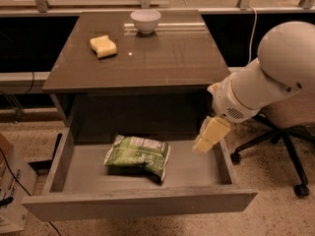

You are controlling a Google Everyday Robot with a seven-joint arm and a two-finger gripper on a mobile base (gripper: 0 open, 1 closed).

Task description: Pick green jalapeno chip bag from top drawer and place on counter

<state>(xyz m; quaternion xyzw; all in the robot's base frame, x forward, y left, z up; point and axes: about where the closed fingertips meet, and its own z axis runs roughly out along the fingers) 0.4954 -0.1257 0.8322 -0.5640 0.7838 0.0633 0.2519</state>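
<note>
The robot's gripper will next move to the middle of the green jalapeno chip bag point(141, 155) in the open top drawer and close there.
The green jalapeno chip bag point(138, 156) lies flat in the middle of the open top drawer point(142, 203), its white label panel facing up at the far edge. The counter point(162, 58) is the glossy grey-brown tabletop above the drawer. My gripper point(210, 134) hangs from the white arm at the right, over the drawer's right side, to the right of the bag and not touching it. It holds nothing.
A yellow sponge point(103, 46) and a white bowl point(145, 20) sit on the counter's far left and far middle. An office chair point(285, 132) stands at the right of the table. A cardboard box point(10, 181) and cables are on the floor at the left.
</note>
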